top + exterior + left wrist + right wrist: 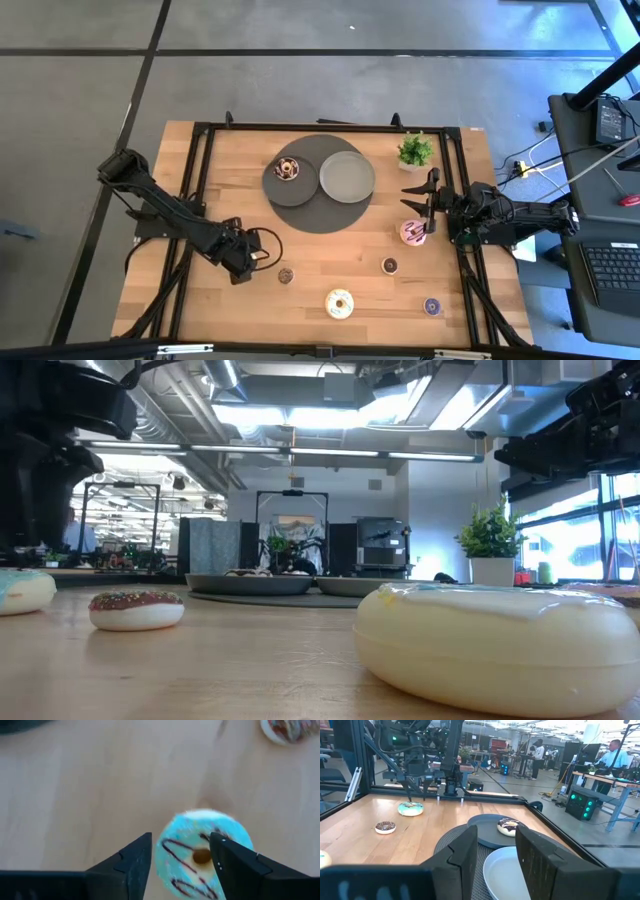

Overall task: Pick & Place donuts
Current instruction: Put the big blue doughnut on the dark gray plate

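The blue-iced donut is wider than the gap of the robot's left gripper, so that gripper should pinch its side with a finger in the donut's hole (201, 856).
A blue-iced donut (176, 851) with brown drizzle lies flat on the wooden table. My left gripper (180, 840) is open above it, one finger by its left edge, the other over its middle near the hole. From the right wrist view, this gripper (417, 796) has its tips just over the donut (410, 809). My right gripper (412, 203) is open and hovers near the table's right edge, beside the pink donut (412, 232). A brown-topped donut (287, 169) sits on a dark plate (275, 188). On the near half of the table lie the cream donut (339, 303), two small brown donuts (286, 274) (389, 265) and the purple donut (432, 306).
A round dark mat (310, 215) at the table's far middle carries the dark plate and a grey plate (347, 175). A small potted plant (415, 150) stands at the far right. A black frame (195, 170) runs along the table's edges. People work at desks beyond the table.
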